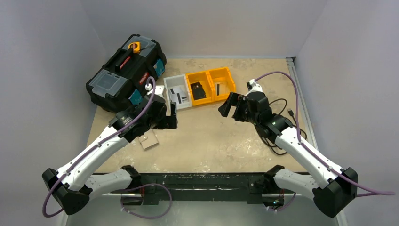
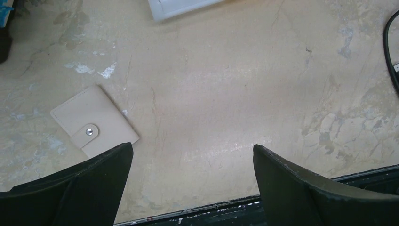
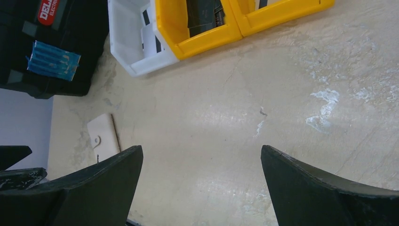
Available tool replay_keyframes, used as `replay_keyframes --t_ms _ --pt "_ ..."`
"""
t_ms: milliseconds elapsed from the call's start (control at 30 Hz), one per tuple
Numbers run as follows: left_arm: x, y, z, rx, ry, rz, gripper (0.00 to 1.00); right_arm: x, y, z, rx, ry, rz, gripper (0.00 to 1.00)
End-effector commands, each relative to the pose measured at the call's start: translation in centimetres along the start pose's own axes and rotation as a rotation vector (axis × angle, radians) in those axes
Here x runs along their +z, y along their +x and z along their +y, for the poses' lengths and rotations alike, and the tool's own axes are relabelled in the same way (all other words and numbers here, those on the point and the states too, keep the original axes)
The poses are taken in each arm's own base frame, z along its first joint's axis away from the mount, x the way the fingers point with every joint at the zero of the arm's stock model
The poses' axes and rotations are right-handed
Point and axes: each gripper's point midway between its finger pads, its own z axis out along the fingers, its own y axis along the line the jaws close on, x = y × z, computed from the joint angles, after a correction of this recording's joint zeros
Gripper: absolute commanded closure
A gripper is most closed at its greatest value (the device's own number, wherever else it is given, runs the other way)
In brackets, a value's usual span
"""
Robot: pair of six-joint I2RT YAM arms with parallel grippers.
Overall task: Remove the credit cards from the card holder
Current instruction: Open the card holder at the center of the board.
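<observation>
The card holder's snap strap (image 1: 145, 137) (image 2: 87, 133) keeps the card holder shut. So my left gripper goes to the strap next and closes there.
The card holder (image 1: 149, 140) is a pale beige flat sleeve, closed by a strap with a metal snap, lying on the table at the left. It shows in the left wrist view (image 2: 94, 120) and the right wrist view (image 3: 104, 132). No credit cards show outside it. My left gripper (image 1: 170, 117) is open and empty, hovering just behind and to the right of the holder; its fingers frame bare table (image 2: 193, 148). My right gripper (image 1: 229, 106) is open and empty above the table's middle right (image 3: 201, 149), well away from the holder.
A black toolbox (image 1: 124, 70) stands at the back left. A white bin (image 1: 178, 92) and two yellow bins (image 1: 210, 84) with dark items sit at the back centre. A black cable (image 1: 282, 108) lies at the right.
</observation>
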Motion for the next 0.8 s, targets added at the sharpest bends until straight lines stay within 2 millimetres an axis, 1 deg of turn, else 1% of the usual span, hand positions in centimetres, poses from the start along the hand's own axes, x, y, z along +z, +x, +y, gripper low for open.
replay_keyframes --t_ms 0,167,333,433,500,567,700,767 --pt "-0.7 -1.5 0.4 -0.031 -0.033 -0.055 0.0 -0.5 -1.4 0.7 0.0 -0.02 -0.052 0.01" --pt "-1.2 -1.5 1.3 -0.055 -0.064 -0.072 0.0 -0.3 -1.2 0.6 0.002 -0.024 -0.049 0.01" --pt "-1.1 -1.2 1.7 -0.071 -0.075 -0.072 0.0 -0.2 -0.9 0.4 0.004 -0.023 -0.041 0.01" --pt "-0.9 -0.7 2.6 -0.099 -0.115 -0.055 0.0 -0.1 -0.7 0.3 0.005 -0.022 -0.039 0.01" --pt "-0.6 -0.2 3.7 -0.148 -0.159 -0.036 0.0 0.0 -0.6 0.3 0.002 -0.021 -0.034 0.01" --pt "0.0 0.5 5.3 -0.247 -0.223 -0.009 0.02 0.0 -0.4 0.2 -0.003 -0.021 -0.029 0.01" --pt "1.5 2.4 9.0 -0.475 -0.35 0.052 0.11 0.3 0.0 0.3 -0.004 -0.039 -0.023 0.01" --pt "2.4 3.2 10.1 -0.545 -0.383 0.072 0.15 0.6 0.4 0.4 -0.004 -0.052 -0.007 0.01"
